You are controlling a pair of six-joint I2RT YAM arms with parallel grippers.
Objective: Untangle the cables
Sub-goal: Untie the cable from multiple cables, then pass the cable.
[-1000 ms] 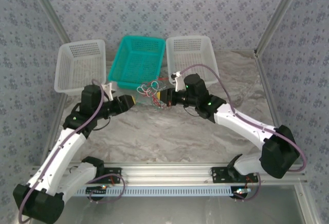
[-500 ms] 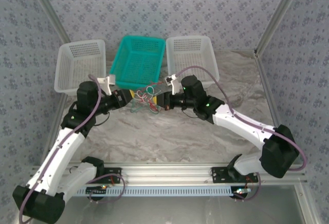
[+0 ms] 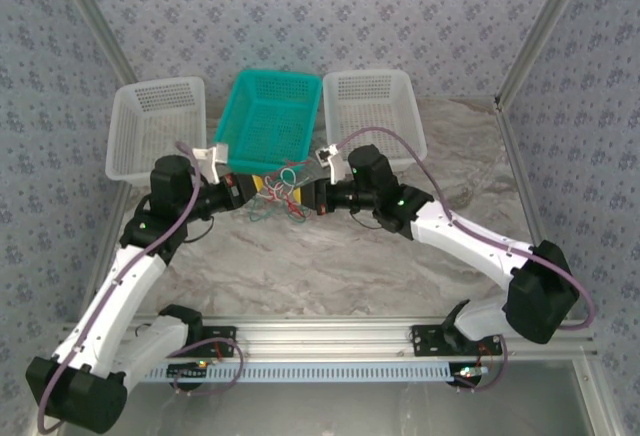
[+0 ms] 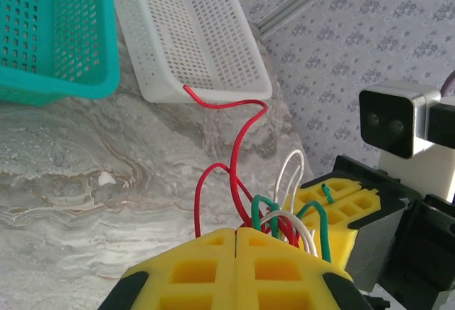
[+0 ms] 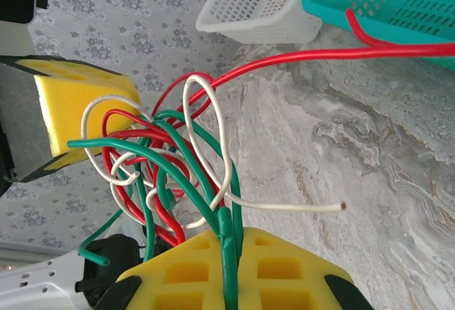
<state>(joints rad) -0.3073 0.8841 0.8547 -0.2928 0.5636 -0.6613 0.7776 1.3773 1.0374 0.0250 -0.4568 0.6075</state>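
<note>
White loops run through the red and green cables while my right gripper is pinching green, so next I should pull it away with my right gripper and keep the white cable (image 5: 222, 136) in my left gripper.
The cables (image 3: 281, 190) are a small knot of red, green and white wires hanging above the marble tabletop between both grippers. My right gripper (image 5: 231, 235) is shut on a green cable (image 5: 226, 219) that runs down through its yellow pads. My left gripper (image 4: 235, 233) is shut at the clump's other side, where red, green and white loops (image 4: 284, 217) rise right at its tips. One red cable (image 4: 238, 121) stretches off toward the white basket. A white cable end (image 5: 340, 205) sticks out free.
A teal basket (image 3: 268, 116) stands just behind the clump, between a white basket at the left (image 3: 155, 126) and another at the right (image 3: 372, 106). Patterned walls and metal frame posts enclose the table. Open marble (image 3: 320, 266) lies in front of the grippers.
My left gripper's jaws have closed at the clump. The right gripper has shifted slightly left, and the clump has come down a little between the two.
</note>
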